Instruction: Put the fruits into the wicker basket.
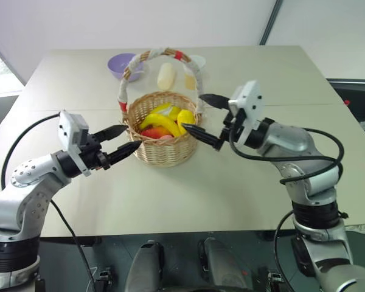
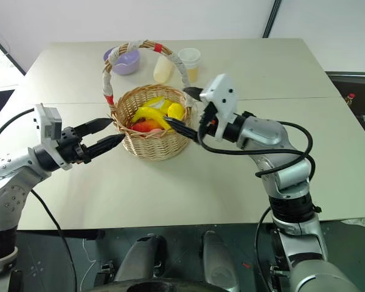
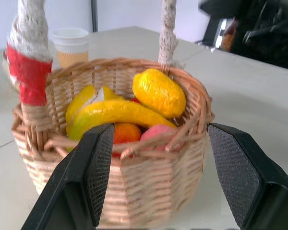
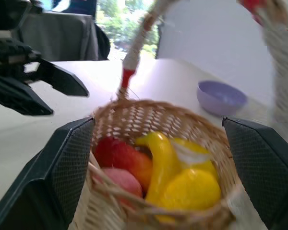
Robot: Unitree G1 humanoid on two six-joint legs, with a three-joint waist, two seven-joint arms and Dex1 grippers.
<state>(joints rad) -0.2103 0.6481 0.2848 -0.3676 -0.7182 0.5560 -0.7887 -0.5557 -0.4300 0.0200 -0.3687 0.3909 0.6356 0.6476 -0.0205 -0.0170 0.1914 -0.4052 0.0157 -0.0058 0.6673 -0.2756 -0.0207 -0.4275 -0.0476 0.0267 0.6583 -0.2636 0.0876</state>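
Observation:
My right gripper is facing across the fruits with the basket's handle next to one finger, so it should turn and close on the handle's foot [image 1: 199, 108] above the basket's rim.
The wicker basket [image 1: 164, 152] stands mid-table with its tall arched handle [image 1: 129, 70] up. Inside lie the fruits: a yellow banana [image 1: 159, 121], a lemon-like oval [image 1: 185, 115] and a pink-orange peach [image 3: 156, 133] beside a red-orange piece [image 4: 120, 155]. My left gripper [image 1: 131, 138] is open and empty, its fingertips close to the basket's left wall. My right gripper [image 1: 193, 112] is wide open and empty at the basket's right rim, one finger [image 1: 198, 132] low by the rim and the other beside the handle. From each wrist, the basket shows between that gripper's black fingers [image 3: 98, 167].
Behind the basket stand a small purple bowl [image 1: 123, 63], a pale cream elongated piece [image 1: 165, 76] and a cup of yellow liquid [image 2: 189, 61]. The table's front edge [image 1: 188, 231] runs close below both arms. A seam crosses the tabletop level with the basket.

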